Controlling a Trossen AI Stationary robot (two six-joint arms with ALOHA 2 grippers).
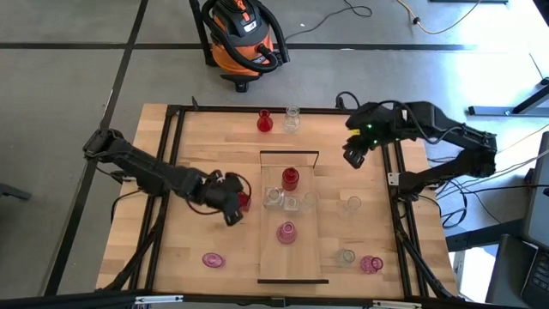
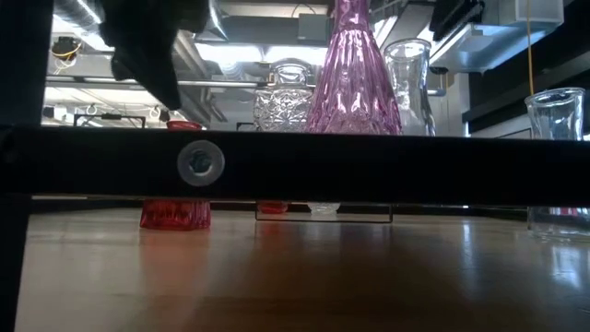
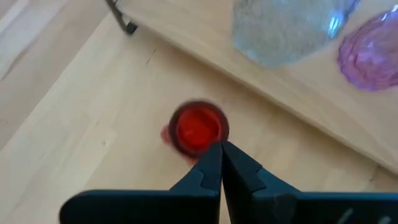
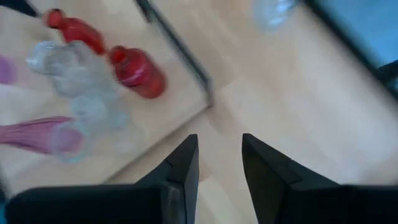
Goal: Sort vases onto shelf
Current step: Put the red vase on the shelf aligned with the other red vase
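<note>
Next, I open my left gripper's shut fingers, which are at the near edge of the red vase's rim, and grip from the vase's far side [image 1: 245, 195].
A small red vase [image 1: 244, 202] [image 3: 198, 127] stands upright on its base on the table, just left of the shelf [image 1: 317, 257]. My left gripper [image 1: 232, 204] [image 3: 221, 148] is shut, and its tips are at the vase's mouth. On the pale shelf stand a red vase [image 1: 290, 178], three clear vases [image 1: 274, 197] and a pink vase [image 1: 286, 232]. My right gripper [image 1: 353, 153] [image 4: 219, 149] is open above bare table, right of the shelf's far end. In the low view the red vase [image 2: 175, 214] stands below a dark arm. My left gripper comes at the red vase from above, slanting, with its shut fingertips [image 3: 214, 155] beside the rim [image 3: 214, 138] of the vase's mouth. I cannot tell whether they touch the rim. The vase stays upright on the table.
More vases stand on the table: a red one [image 1: 264, 122] and a clear one [image 1: 292, 118] at the far edge, clear ones [image 1: 352, 203] [image 1: 345, 256] and a pink one [image 1: 371, 263] to the right, a pink one [image 1: 212, 259] near left. A black frame [image 1: 171, 172] rims the table.
</note>
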